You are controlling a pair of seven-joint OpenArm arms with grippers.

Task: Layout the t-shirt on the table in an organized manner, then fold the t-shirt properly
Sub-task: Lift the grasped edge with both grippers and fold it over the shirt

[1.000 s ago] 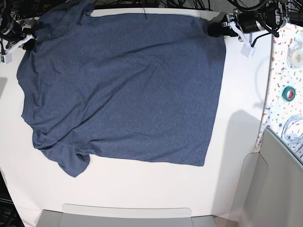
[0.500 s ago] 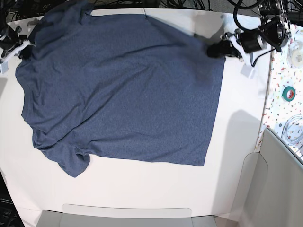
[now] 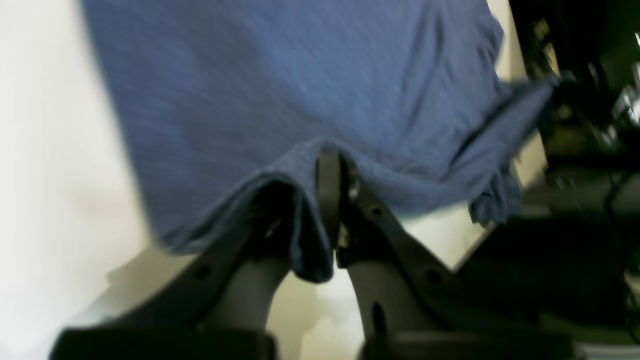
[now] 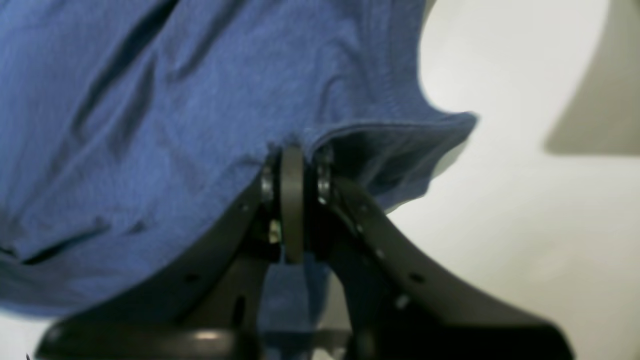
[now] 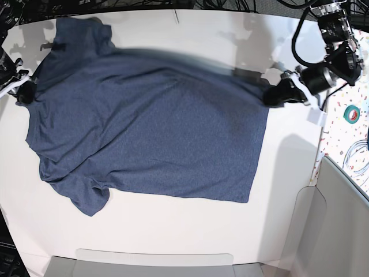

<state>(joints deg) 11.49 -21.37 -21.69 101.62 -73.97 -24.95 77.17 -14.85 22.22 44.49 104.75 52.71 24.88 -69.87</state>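
My left gripper will release the raised corner of the t-shirt on the t-shirt's flat side edge (image 5: 266, 118) that faces the speckled surface.
The dark blue t-shirt (image 5: 150, 133) lies spread over the white table (image 5: 173, 231), a sleeve bunched at the near left. Its far edge is raised off the table between my two grippers. My left gripper (image 5: 272, 94) is shut on the shirt's far right corner. In the left wrist view the fingers (image 3: 327, 200) pinch a fold of the t-shirt (image 3: 280, 90) and cloth hangs around them. My right gripper (image 5: 24, 93) is shut on the far left edge. In the right wrist view its fingers (image 4: 292, 200) clamp the shoulder of the t-shirt (image 4: 175, 100).
A speckled surface on the right carries a green tape roll (image 5: 351, 113) and coiled cable (image 5: 358, 154). A grey panel (image 5: 340, 231) stands at the near right and a grey tray edge (image 5: 155, 262) at the near side. Black cables run along the far edge.
Both grippers have moved toward the near side with the shirt's far edge, lifting it. A band of bare table now shows behind the shirt.
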